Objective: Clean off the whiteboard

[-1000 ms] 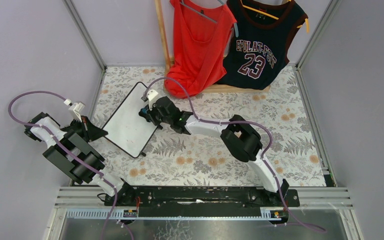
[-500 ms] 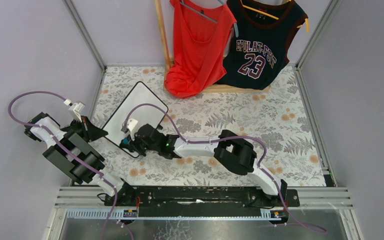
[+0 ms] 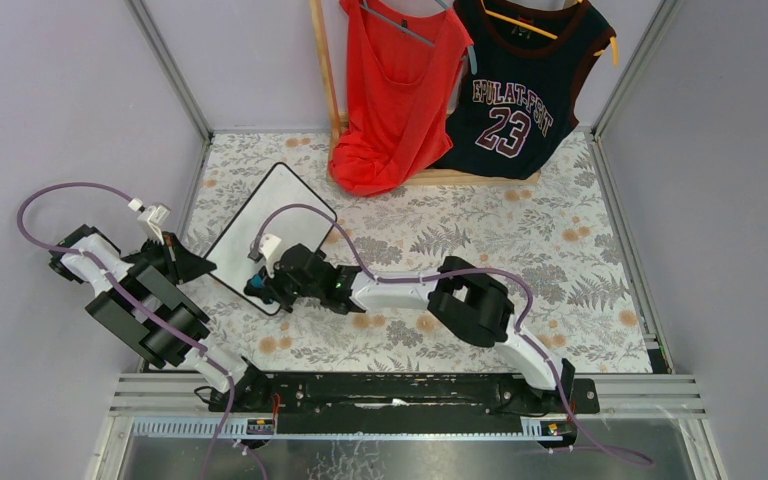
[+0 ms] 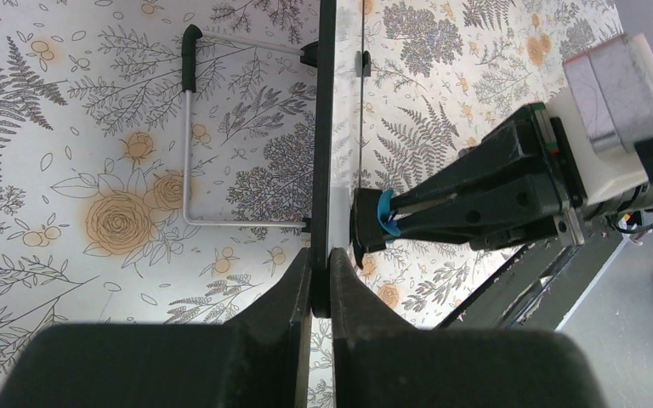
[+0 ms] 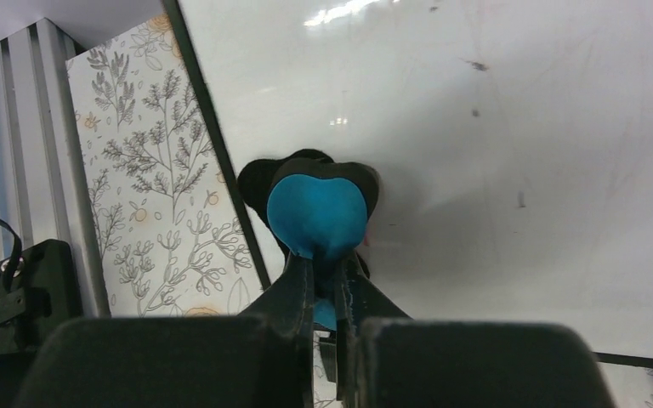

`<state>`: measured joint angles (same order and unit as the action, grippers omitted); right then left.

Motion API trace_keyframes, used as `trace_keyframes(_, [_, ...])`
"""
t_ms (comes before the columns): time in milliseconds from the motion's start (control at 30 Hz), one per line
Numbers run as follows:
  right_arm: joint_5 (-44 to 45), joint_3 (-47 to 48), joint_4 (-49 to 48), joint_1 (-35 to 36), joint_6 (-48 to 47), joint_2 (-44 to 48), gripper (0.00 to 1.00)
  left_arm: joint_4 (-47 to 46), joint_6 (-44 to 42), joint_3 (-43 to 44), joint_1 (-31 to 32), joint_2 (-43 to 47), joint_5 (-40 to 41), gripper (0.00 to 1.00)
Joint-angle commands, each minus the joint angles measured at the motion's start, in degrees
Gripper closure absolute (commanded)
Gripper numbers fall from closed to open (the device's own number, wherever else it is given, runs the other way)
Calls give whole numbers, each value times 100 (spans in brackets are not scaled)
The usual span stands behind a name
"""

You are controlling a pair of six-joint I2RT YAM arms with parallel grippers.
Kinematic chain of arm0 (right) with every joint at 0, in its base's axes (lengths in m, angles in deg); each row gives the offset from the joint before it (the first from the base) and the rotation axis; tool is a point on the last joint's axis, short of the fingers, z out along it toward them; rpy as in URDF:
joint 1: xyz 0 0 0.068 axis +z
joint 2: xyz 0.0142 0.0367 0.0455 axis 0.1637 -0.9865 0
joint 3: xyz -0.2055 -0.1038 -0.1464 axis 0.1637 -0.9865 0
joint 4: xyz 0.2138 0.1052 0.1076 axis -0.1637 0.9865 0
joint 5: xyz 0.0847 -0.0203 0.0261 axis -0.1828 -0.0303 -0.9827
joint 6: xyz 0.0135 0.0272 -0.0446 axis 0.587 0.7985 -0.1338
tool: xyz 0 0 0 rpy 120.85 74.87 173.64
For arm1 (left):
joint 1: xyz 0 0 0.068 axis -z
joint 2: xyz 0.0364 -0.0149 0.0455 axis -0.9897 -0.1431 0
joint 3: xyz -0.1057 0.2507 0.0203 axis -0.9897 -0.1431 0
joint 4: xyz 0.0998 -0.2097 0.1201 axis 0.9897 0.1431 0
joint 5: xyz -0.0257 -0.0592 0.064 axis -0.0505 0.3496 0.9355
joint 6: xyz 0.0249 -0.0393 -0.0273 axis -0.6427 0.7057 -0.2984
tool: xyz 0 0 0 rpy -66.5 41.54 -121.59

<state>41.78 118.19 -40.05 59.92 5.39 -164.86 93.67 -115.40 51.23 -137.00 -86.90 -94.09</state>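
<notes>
I need to let go of the blue eraser with my right gripper in front of the dark jersey (image 3: pixel 471 310), on the floral table's near part.
The whiteboard (image 3: pixel 248 240) stands tilted at the left of the floral table; its white face looks blank apart from faint smudges in the right wrist view (image 5: pixel 510 127). My left gripper (image 3: pixel 210 266) is shut on the board's black frame at its near left edge; the left wrist view shows the board edge-on (image 4: pixel 323 127) between my fingers (image 4: pixel 321 285). My right gripper (image 3: pixel 257 285) is shut on a blue eraser (image 5: pixel 317 214) with a black pad, pressed on the board near its near corner. The eraser also shows in the left wrist view (image 4: pixel 381 223).
A wooden rack (image 3: pixel 326 70) at the back holds a red tank top (image 3: pixel 395 90) and a dark "23" jersey (image 3: pixel 520 95). The board's wire stand (image 4: pixel 189 144) rests on the cloth behind it. Purple walls enclose the sides.
My right gripper swept the eraser from near the board's middle down to its near corner, then shifted slightly. My left gripper has kept its hold and not moved.
</notes>
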Motion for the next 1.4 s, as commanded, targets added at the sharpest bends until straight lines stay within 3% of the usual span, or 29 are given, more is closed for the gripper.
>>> trace_keyframes(0, [396,172,-147,-590,-87,-236,100,-440,-569,-236,101,-65,1199,100])
trace_keyframes(433, [406,-326,-109,-1252,-234,346,100,-442,-557,-202,103,-91,1168,100])
trace_keyframes(1000, [241,417,-53,63,-34,95,100,-438,-545,-192,106,-85,1170,100])
trace_keyframes(1367, [412,817,224,11,-230,-303,100,-442,-543,-217,102,-54,1187,100])
